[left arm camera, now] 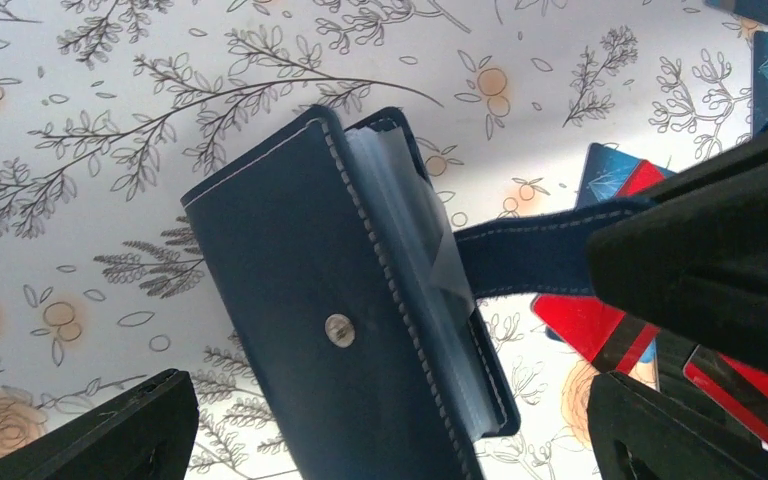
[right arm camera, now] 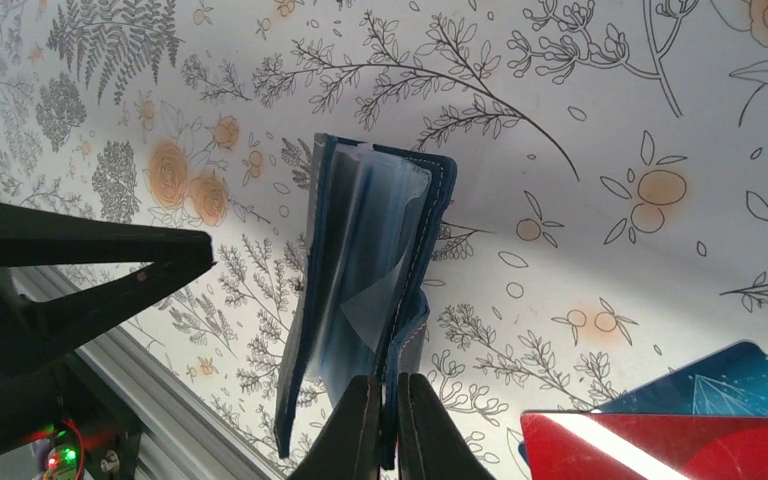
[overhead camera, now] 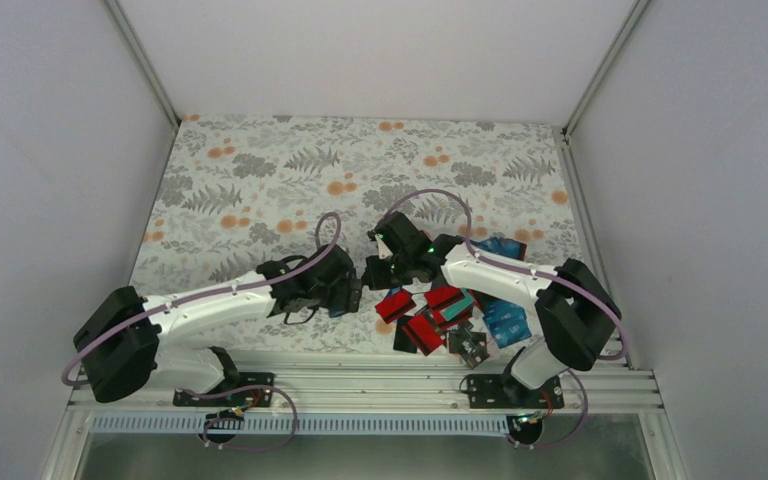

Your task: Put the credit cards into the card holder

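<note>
The card holder's cover folds over the sleeves, so next the left gripper pinches that cover's edge point(left arm camera: 396, 290) and pulls it open while the right gripper holds the strap.
The navy card holder point(left arm camera: 300, 270) stands half open on the floral cloth, its clear sleeves point(left arm camera: 410, 240) showing. My left gripper point(left arm camera: 388, 400) is open, a finger on each side of the holder, not touching it. My right gripper point(right arm camera: 390, 400) is shut on the holder's clasp strap point(left arm camera: 530, 255). In the top view both grippers, left point(overhead camera: 345, 290) and right point(overhead camera: 372, 272), meet at mid-table and hide the holder. The credit cards lie just right of them: red point(overhead camera: 425, 325), teal point(overhead camera: 460, 308) and blue point(overhead camera: 505, 322). Red point(left arm camera: 590, 330) and blue point(left arm camera: 610, 170) cards show in the left wrist view.
More blue cards point(overhead camera: 505, 247) lie behind the right arm. A small grey object point(overhead camera: 468, 343) sits by the right arm's base. An aluminium rail point(overhead camera: 360, 385) runs along the near edge. Grey walls close in the cloth on both sides and at the back.
</note>
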